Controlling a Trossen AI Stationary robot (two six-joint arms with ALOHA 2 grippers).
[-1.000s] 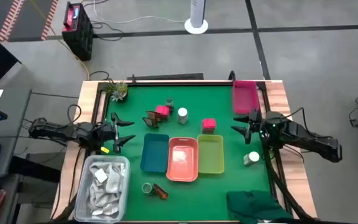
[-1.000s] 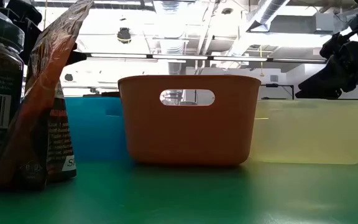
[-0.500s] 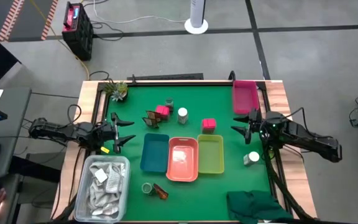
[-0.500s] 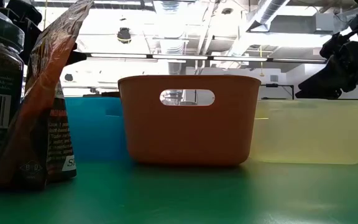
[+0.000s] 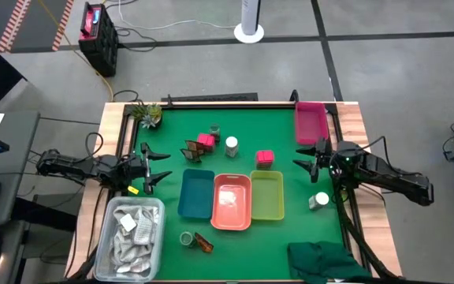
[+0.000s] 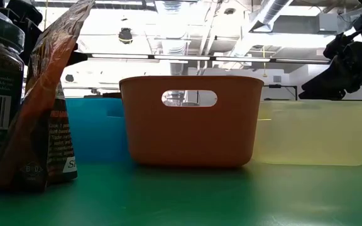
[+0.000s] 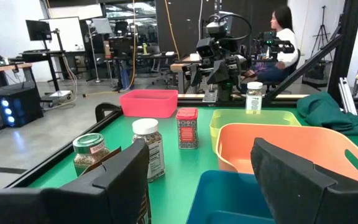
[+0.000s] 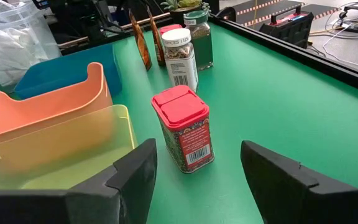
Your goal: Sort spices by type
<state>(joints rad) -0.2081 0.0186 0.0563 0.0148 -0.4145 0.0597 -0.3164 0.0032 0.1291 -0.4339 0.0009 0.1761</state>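
I should move my left gripper around the brown packet (image 5: pixel 191 155) (image 7: pixel 144 199) nearest the blue tray, by the clustered pink box, and close it there.
In the high view my left gripper (image 5: pixel 154 167) hovers open at the table's left side and my right gripper (image 5: pixel 306 158) hovers open at its right side; neither touches anything. One pink cube box (image 5: pixel 265 158) stands upright left of the right gripper, and it also shows in front of the fingers in the right wrist view (image 8: pixel 184 127). The other pink box (image 5: pixel 205 140), a white-lidded jar (image 5: pixel 232 145), a green-lidded jar (image 5: pixel 214 132) and two brown packets (image 5: pixel 193 151) cluster farther left. A second white-lidded jar (image 5: pixel 318 201) stands near the right edge. Another green-lidded jar (image 5: pixel 186 238) and packet (image 5: pixel 203 243) sit near the front edge.
A blue tray (image 5: pixel 197 195), an orange tray (image 5: pixel 232 202) and a yellow-green tray (image 5: pixel 267 196) stand side by side mid-table. A pink tray (image 5: pixel 310 122) sits at the far right. A clear bin of white sachets (image 5: pixel 132 237) is front left, a green cloth (image 5: pixel 325 260) front right, and a plant (image 5: pixel 148 114) far left.
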